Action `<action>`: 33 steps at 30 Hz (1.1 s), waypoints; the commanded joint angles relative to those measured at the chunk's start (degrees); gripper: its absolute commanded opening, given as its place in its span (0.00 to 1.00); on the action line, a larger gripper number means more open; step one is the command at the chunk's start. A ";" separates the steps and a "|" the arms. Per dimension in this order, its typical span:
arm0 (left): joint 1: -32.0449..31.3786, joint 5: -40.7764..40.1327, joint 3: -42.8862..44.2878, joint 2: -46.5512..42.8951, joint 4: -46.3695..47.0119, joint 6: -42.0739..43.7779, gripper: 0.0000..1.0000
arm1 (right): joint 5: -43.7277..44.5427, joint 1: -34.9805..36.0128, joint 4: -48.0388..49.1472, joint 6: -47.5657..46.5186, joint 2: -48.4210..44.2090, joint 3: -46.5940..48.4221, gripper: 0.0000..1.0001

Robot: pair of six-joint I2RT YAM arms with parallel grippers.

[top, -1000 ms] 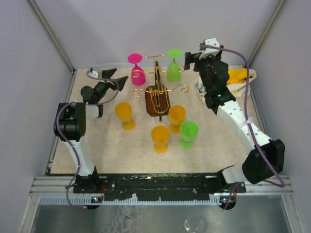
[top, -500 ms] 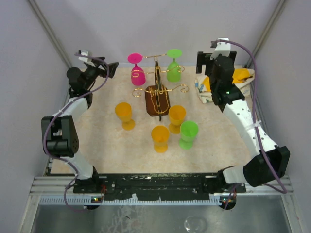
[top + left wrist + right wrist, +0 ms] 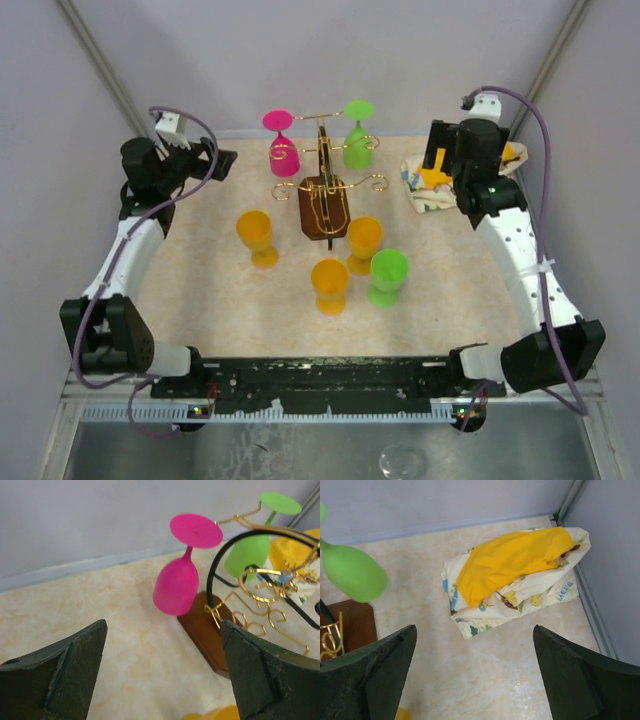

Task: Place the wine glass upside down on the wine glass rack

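Note:
I will next close my left gripper on the orange glass's rim [image 3: 238, 225], taking the orange glass closest to it, which stands apart from the other upright glasses.
The wine glass rack [image 3: 325, 195], gold wire on a dark wooden base, stands at the back middle. A pink wine glass [image 3: 283, 150] hangs upside down on its left arm and a green one [image 3: 358, 140] on its right arm. Three orange glasses [image 3: 256, 235] [image 3: 364, 240] [image 3: 330, 283] and a green glass [image 3: 387, 275] stand upright in front of it. My left gripper [image 3: 218, 160] is open and empty, left of the rack; its wrist view shows the pink glass [image 3: 176, 585] and the rack base [image 3: 202, 625]. My right gripper [image 3: 437, 165] is open and empty, right of the rack.
A folded white and yellow cloth [image 3: 440, 185] lies at the back right, also in the right wrist view [image 3: 515, 575], by the corner wall. The hanging green glass [image 3: 354, 572] shows at that view's left. Grey walls close in the table's back and sides.
Both arms have drawn away from the rack. The left gripper swung out to the far left and back. The right gripper moved right, over towards the cloth. No glass has moved.

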 commanded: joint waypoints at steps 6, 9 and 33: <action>-0.67 -2.01 -4.64 -12.91 -25.89 6.68 0.99 | -6.07 -0.28 1.22 6.16 3.48 6.41 0.99; -0.66 -3.27 -5.94 -15.82 -31.14 7.08 0.99 | -6.31 -0.25 1.31 6.37 4.06 6.39 0.99; -3.28 -4.00 -13.42 -18.71 -36.22 4.46 0.98 | -6.09 -0.28 3.70 4.99 0.32 0.09 0.98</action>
